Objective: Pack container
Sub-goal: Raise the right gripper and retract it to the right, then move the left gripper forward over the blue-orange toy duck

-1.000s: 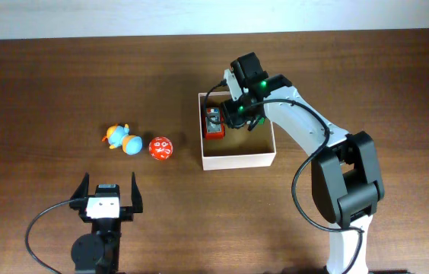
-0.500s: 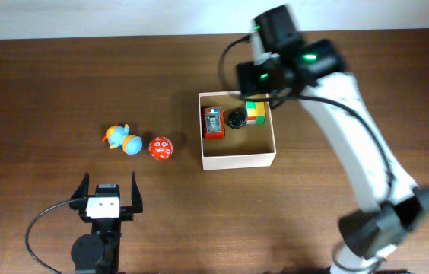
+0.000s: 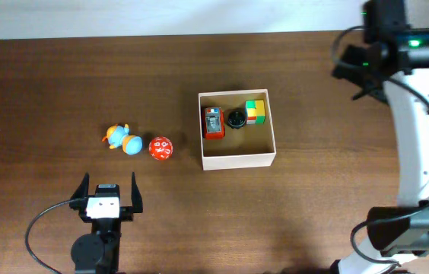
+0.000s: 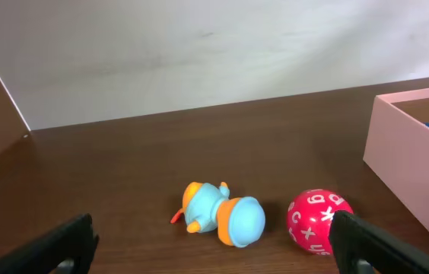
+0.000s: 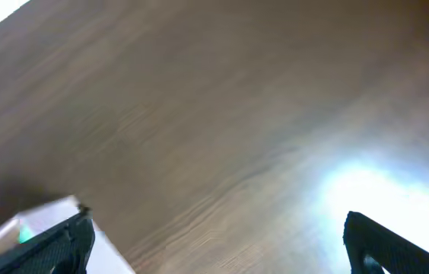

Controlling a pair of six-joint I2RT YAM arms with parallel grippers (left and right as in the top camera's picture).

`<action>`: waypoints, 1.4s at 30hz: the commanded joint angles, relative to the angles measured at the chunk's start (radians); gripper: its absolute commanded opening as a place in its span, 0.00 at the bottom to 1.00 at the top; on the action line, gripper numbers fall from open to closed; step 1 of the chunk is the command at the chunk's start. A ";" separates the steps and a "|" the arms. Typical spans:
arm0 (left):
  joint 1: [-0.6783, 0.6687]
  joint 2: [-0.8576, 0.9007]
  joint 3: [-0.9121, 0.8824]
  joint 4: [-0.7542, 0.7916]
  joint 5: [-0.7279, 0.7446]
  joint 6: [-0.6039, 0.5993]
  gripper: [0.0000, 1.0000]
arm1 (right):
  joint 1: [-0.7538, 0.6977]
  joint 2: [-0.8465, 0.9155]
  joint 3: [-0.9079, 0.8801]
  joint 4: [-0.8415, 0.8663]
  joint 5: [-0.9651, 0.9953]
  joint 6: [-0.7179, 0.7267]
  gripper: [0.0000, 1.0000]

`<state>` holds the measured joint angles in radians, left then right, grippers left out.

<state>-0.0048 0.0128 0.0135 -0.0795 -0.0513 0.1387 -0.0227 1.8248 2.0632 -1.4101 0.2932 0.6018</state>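
Next, I move my left gripper to the duck toy's orange band (image 3: 126,141) (image 4: 226,221), beside its round blue end, and close it there.
The container (image 3: 238,160), a square white-walled box with a tan inside, sits mid-table. In it lie a red toy (image 3: 214,122), a small black piece (image 3: 236,119) and a multicoloured cube (image 3: 255,112). A blue and orange duck toy (image 3: 121,139) and a red lettered ball (image 3: 160,148) lie on the table left of the box. My left gripper (image 3: 109,193) is open and empty near the front edge, facing the duck (image 4: 226,218) and the ball (image 4: 319,221). My right gripper (image 3: 357,76) is open and empty, high at the back right, away from the box.
The table is dark brown wood, with a white wall behind it. The box's near wall (image 4: 416,164) shows at the right of the left wrist view. A white corner of the box (image 5: 43,221) shows at the lower left of the right wrist view.
My right arm has lifted out of the container and swung to the back right. The cube it stood over stays in the box. The left arm has not moved.
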 commanded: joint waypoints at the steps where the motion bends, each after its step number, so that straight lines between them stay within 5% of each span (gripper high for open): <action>1: -0.004 -0.006 -0.005 -0.001 0.011 0.013 0.99 | -0.103 0.003 0.002 -0.010 0.004 0.143 0.99; 12: -0.004 -0.006 -0.004 0.026 0.011 0.013 0.99 | -0.309 0.003 0.002 -0.026 -0.166 0.170 0.99; 20: -0.004 -0.006 -0.004 0.016 0.017 0.011 0.99 | -0.332 0.003 0.002 -0.026 -0.166 0.170 0.99; 27: -0.004 -0.002 0.024 0.108 0.296 -0.017 0.99 | -0.332 0.004 0.002 -0.026 -0.166 0.170 0.99; 32: -0.003 0.135 0.240 -0.063 0.207 -0.036 0.99 | -0.332 0.004 0.002 -0.026 -0.166 0.170 0.99; 42: -0.004 0.915 1.075 -0.659 0.190 -0.029 0.99 | -0.332 0.004 0.002 -0.026 -0.166 0.170 0.99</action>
<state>-0.0048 0.7124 0.8623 -0.6037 0.1421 0.1123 -0.3500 1.8252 2.0624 -1.4364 0.1261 0.7631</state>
